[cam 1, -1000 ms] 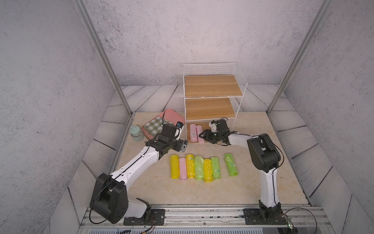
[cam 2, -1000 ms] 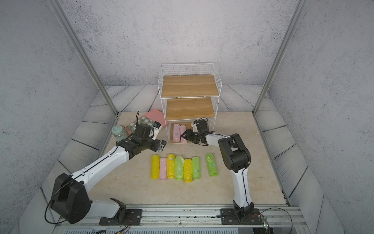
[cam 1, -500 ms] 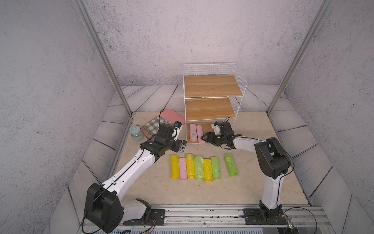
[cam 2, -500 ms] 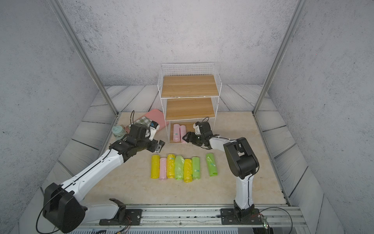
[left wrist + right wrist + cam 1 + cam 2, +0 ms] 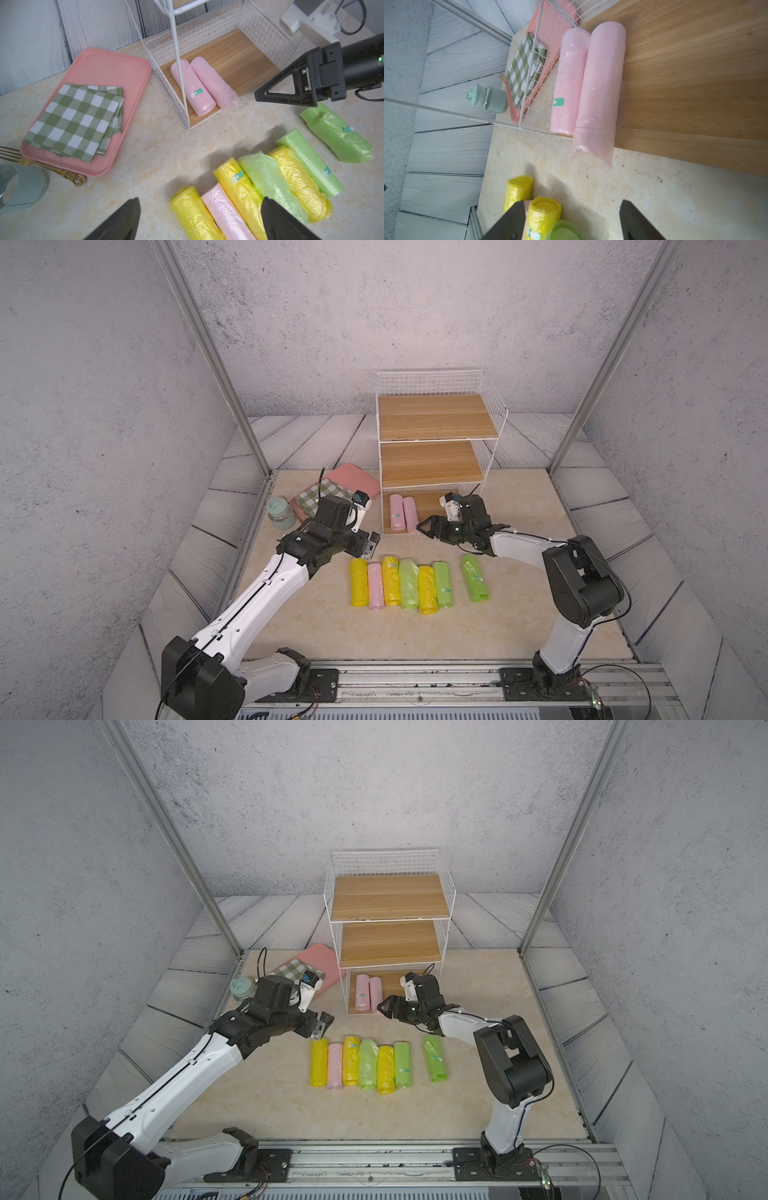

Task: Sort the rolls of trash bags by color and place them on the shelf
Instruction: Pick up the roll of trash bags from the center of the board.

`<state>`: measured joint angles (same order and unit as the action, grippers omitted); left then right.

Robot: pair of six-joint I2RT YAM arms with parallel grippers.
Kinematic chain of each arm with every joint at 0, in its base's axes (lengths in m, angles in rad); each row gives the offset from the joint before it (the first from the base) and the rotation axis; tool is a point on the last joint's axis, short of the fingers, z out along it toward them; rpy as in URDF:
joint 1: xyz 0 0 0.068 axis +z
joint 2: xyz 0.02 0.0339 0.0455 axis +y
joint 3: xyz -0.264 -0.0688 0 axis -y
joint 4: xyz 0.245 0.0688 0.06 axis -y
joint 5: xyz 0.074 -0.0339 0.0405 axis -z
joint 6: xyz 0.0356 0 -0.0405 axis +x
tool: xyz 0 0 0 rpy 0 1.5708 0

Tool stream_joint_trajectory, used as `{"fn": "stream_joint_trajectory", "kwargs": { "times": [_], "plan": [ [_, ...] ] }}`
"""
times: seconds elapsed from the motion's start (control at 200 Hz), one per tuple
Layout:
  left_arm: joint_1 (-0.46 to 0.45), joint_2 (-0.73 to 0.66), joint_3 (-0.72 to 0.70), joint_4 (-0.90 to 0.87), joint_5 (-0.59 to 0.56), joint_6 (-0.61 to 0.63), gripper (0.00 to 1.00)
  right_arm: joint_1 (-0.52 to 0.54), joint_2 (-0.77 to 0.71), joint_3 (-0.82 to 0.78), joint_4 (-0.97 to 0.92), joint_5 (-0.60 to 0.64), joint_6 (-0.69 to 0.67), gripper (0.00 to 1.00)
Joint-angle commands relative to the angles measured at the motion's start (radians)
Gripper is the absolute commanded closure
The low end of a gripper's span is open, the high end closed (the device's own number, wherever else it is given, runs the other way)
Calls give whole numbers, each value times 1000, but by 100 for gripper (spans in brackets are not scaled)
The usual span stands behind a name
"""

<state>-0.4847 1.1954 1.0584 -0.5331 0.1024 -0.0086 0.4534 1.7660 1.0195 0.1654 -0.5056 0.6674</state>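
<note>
The robot's left gripper will next move to the shelf-side end (image 5: 375,573) (image 5: 222,200) of the pink roll that is between two yellow rolls on the table, and close there.
The white wire shelf (image 5: 436,418) (image 5: 390,894) stands at the back. Two pink rolls (image 5: 397,512) (image 5: 600,87) lie side by side on its bottom board. On the table lies a tight row of rolls: yellow (image 5: 358,583), pink (image 5: 375,586), yellow (image 5: 390,580), green (image 5: 408,584), yellow (image 5: 427,590), green (image 5: 442,585). One more green roll (image 5: 473,577) lies apart to the right. My left gripper (image 5: 372,545) (image 5: 200,199) hovers open over the row's left end. My right gripper (image 5: 426,526) (image 5: 572,202) is open and empty just in front of the bottom tier.
Left of the shelf a pink tray (image 5: 353,479) carries a folded green-checked cloth (image 5: 316,497). A teal jar (image 5: 280,514) stands beside it, and a gold fork (image 5: 68,176) pokes from under the tray. Metal frame posts rise at the back corners.
The right gripper has drawn back a little from the bottom tier and its jaws stand wider. The left gripper has shifted slightly toward the row of rolls.
</note>
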Motion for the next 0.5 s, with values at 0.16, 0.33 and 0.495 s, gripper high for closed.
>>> {"fn": "stream_joint_trajectory", "kwargs": {
  "times": [0.16, 0.33, 0.495],
  "plan": [
    [-37, -22, 22, -109, 5, -36, 3, 44, -170, -78, -91, 1, -124, 24],
    [-50, -19, 19, -158, 10, -66, 3, 62, -259, -137, -130, 10, -193, 24],
    [-67, 10, 0, -169, 1, -115, 3, 68, -344, -211, -137, 7, -231, 24]
  ]
}}
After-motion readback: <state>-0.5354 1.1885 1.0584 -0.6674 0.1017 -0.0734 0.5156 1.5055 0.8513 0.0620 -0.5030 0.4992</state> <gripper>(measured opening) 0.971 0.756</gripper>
